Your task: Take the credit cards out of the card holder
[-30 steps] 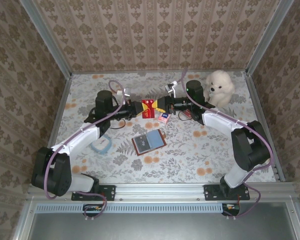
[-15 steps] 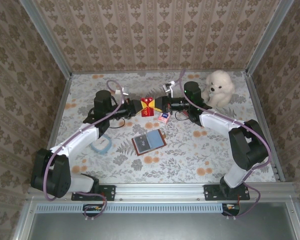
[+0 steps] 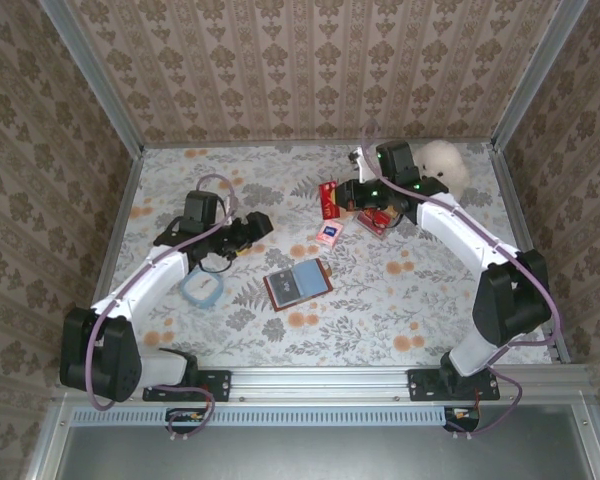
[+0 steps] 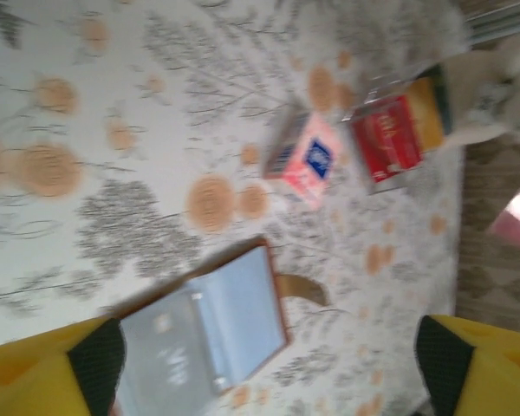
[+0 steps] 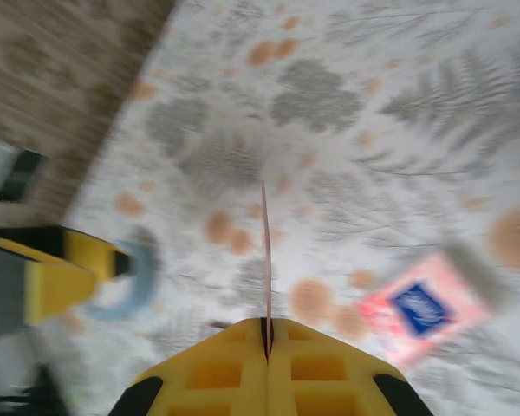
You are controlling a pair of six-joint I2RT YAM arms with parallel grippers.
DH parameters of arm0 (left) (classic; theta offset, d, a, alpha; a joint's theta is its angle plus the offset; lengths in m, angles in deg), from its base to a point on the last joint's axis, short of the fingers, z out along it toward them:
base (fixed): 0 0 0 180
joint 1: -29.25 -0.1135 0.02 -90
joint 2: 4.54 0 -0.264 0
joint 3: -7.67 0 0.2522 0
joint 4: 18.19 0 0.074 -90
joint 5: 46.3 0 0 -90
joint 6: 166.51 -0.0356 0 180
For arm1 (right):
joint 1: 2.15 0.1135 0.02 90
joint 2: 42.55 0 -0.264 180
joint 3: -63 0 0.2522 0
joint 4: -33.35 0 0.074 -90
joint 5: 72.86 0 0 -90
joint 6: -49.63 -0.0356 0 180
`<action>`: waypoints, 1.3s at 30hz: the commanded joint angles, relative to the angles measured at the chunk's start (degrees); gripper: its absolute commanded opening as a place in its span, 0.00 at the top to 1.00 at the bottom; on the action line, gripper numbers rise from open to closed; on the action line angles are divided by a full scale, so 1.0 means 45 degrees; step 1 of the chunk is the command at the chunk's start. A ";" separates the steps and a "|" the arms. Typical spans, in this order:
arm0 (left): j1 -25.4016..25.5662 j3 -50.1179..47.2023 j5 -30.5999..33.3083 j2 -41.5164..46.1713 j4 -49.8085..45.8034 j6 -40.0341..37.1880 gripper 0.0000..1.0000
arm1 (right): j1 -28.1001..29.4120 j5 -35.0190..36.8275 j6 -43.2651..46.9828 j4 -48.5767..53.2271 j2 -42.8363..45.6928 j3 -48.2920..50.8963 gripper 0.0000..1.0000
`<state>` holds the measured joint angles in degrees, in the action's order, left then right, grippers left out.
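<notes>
My right gripper has the red credit card, pressed edge-on between its fingers. It will let go of it on the red pile of cards (image 3: 376,217), near the pink pack with the blue label.
The brown card holder (image 3: 298,282) lies open on the table, its clear sleeves facing up; the left wrist view has it (image 4: 199,334) just below my fingers. My left gripper (image 3: 255,225) hangs open and holds nothing, up and to the left of the holder, its yellow fingers (image 4: 43,373) spread wide. My right gripper (image 3: 342,200) is shut on a red credit card (image 3: 328,198), seen edge-on (image 5: 265,251) between the pressed jaws in the right wrist view. A pink box (image 3: 328,236) lies on the table, and a red pile of cards (image 3: 375,222) lies to its right.
A white plush dog (image 3: 442,165) sits at the back right corner, close behind the right arm. A light blue ring (image 3: 200,290) lies under the left forearm. Patterned walls close in the table on three sides.
Both grippers met at the red card; the left one let go, opened wide and pulled back left. The right one shut on the card and carried it toward the back right.
</notes>
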<state>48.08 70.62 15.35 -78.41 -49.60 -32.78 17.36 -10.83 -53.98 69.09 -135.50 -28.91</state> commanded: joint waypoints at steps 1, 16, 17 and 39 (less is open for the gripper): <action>-0.0141 0.0437 0.1201 0.0357 -0.1720 -0.1182 0.01 | -0.0130 0.3240 0.4631 0.3180 -0.0084 -0.0659 1.00; -0.0376 0.0392 0.1498 0.0262 -0.2092 -0.1318 0.00 | -0.0945 0.5283 1.0367 0.6165 -0.2514 -0.3447 1.00; -0.0379 0.0397 0.1469 0.0262 -0.2112 -0.1339 0.00 | -0.0948 0.5311 1.0465 0.6287 -0.2656 -0.3634 1.00; -0.0513 0.0383 0.0991 -0.0196 -0.1912 -0.1245 0.00 | -0.0995 0.6429 1.1018 0.7369 -0.5596 -0.5794 0.99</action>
<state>46.29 70.71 20.94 -78.67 -58.32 -37.77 13.10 16.19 -4.54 100.54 -159.26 -52.85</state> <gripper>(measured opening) 0.999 0.067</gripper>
